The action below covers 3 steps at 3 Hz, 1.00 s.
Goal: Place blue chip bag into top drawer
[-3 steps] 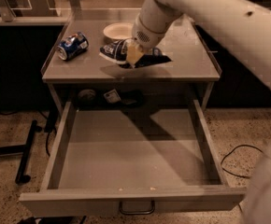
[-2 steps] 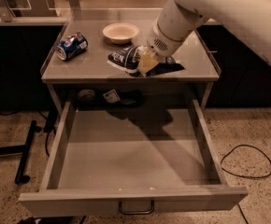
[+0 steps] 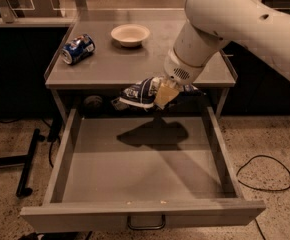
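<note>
I need to release the blue chip bag from my gripper just behind the middle of the open top drawer's grey bottom (image 3: 151, 148).
The blue chip bag (image 3: 137, 93), crumpled dark blue foil with white print, hangs in the air just past the table's front edge, above the back of the open top drawer (image 3: 135, 169). My gripper (image 3: 164, 94) is shut on the bag's middle, with a yellowish finger pad (image 3: 166, 95) showing against it. The drawer is pulled fully out, grey and shallow, with a small loop handle (image 3: 146, 224) on its front. The bag's shadow falls on the drawer's bottom near the back.
A blue soda can (image 3: 78, 49) lies on its side on the grey table top (image 3: 110, 69) at the left. A white bowl (image 3: 130, 34) stands at the back. A black cable (image 3: 265, 174) lies on the floor at the right, a black stand leg (image 3: 25, 169) at the left.
My gripper has carried the chip bag off the table top, forward and down, so it now hangs over the open drawer. The can and bowl have not moved.
</note>
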{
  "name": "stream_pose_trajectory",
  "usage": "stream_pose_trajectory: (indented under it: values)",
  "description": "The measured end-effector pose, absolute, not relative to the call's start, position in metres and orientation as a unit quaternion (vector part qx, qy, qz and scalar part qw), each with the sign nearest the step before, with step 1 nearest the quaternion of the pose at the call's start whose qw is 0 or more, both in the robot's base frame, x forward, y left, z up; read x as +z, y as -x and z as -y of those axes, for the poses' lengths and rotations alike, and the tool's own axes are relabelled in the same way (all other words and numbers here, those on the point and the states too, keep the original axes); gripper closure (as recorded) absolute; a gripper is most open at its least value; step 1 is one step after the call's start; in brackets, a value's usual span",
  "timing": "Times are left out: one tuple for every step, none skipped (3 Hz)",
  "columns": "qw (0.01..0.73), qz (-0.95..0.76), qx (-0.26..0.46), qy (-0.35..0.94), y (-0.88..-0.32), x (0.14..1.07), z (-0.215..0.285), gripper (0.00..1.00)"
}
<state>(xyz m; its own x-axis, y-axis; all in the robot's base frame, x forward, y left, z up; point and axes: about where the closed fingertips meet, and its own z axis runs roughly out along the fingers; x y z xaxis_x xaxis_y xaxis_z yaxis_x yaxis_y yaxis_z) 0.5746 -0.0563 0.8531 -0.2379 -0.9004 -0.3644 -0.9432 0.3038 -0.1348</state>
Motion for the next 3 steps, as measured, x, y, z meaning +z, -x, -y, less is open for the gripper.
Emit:
stream_pose_trajectory:
  values:
    - [0.114,-0.777,0.06,0.617,-0.575,0.793,0.049,1.0]
    - [0.062,-0.768,0.055,0.635,-0.581,0.753,0.041,1.0]
    - [0.007,-0.76,0.048,0.648,-0.585,0.709,0.032,1.0]
